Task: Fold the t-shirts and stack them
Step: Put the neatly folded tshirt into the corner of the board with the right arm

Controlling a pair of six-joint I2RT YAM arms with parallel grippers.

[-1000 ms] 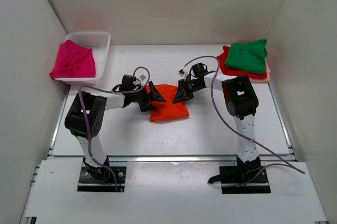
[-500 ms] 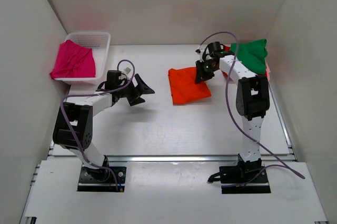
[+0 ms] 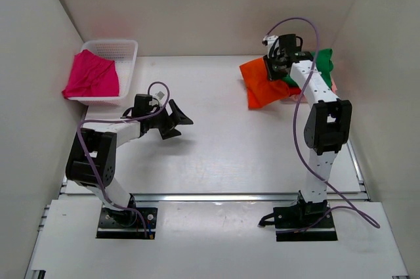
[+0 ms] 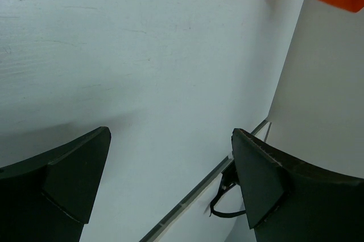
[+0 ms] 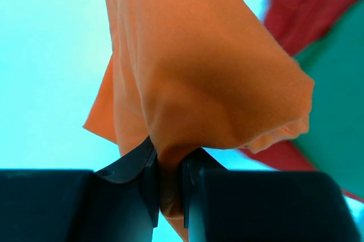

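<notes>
My right gripper is going to release the folded orange t-shirt on top of the green t-shirt (image 3: 304,62), toward the back wall.
My right gripper (image 3: 274,70) is shut on the folded orange t-shirt (image 3: 261,84) and holds it at the back right, against the left edge of the stack. The stack has a green t-shirt (image 3: 319,67) on top, a red one (image 3: 296,94) under it and a pale pink edge (image 3: 333,86). In the right wrist view the orange t-shirt (image 5: 193,77) hangs pinched between the jaws of the gripper (image 5: 169,188), with the red t-shirt (image 5: 307,8) and the green t-shirt (image 5: 335,111) beyond. My left gripper (image 3: 180,121) is open and empty over the table at the left (image 4: 170,185). A magenta t-shirt (image 3: 92,74) lies in the basket.
A white mesh basket (image 3: 125,56) stands at the back left against the wall. White walls close in the table on the left, back and right. A metal rail (image 3: 216,196) runs along the table's near edge.
My right gripper has carried the orange t-shirt from the table's middle up and right to the stack. My left gripper drew back left and now stays still.
</notes>
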